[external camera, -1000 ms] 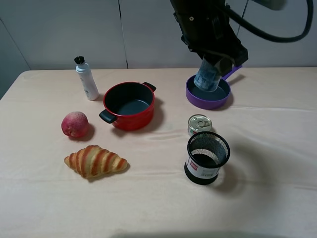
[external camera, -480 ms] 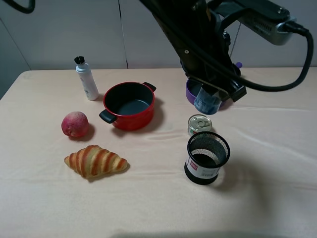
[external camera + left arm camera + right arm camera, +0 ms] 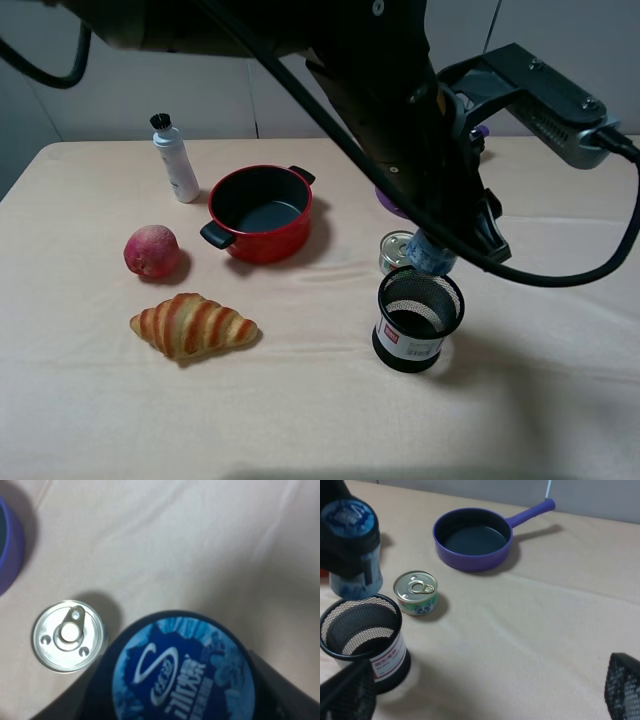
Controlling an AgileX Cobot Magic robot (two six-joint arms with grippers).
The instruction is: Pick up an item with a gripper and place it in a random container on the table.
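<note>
The robot's left gripper needs to release the jar inside the black wire-mesh cup (image 3: 415,314), in front of the silver tin can.
The jar (image 3: 431,256), clear glass with a dark blue lid and bluish label, hangs upright in my left gripper (image 3: 437,248), which is shut on it. It is held just above the far rim of the black wire-mesh cup (image 3: 419,318). In the right wrist view the jar (image 3: 349,582) sits in the black left gripper (image 3: 350,555), right behind the cup (image 3: 362,635). The left wrist view shows the jar's blue lid (image 3: 182,672) from above. My right gripper (image 3: 485,692) is open and empty, high above the table.
A small silver tin can (image 3: 397,248) stands just behind the cup. A purple frying pan (image 3: 472,539) is farther back. A red pot (image 3: 260,212), white bottle (image 3: 175,158), peach (image 3: 152,250) and croissant (image 3: 193,325) lie on the left.
My left gripper has carried the jar forward and down, from over the purple pan, past the tin can, to just above the mesh cup.
</note>
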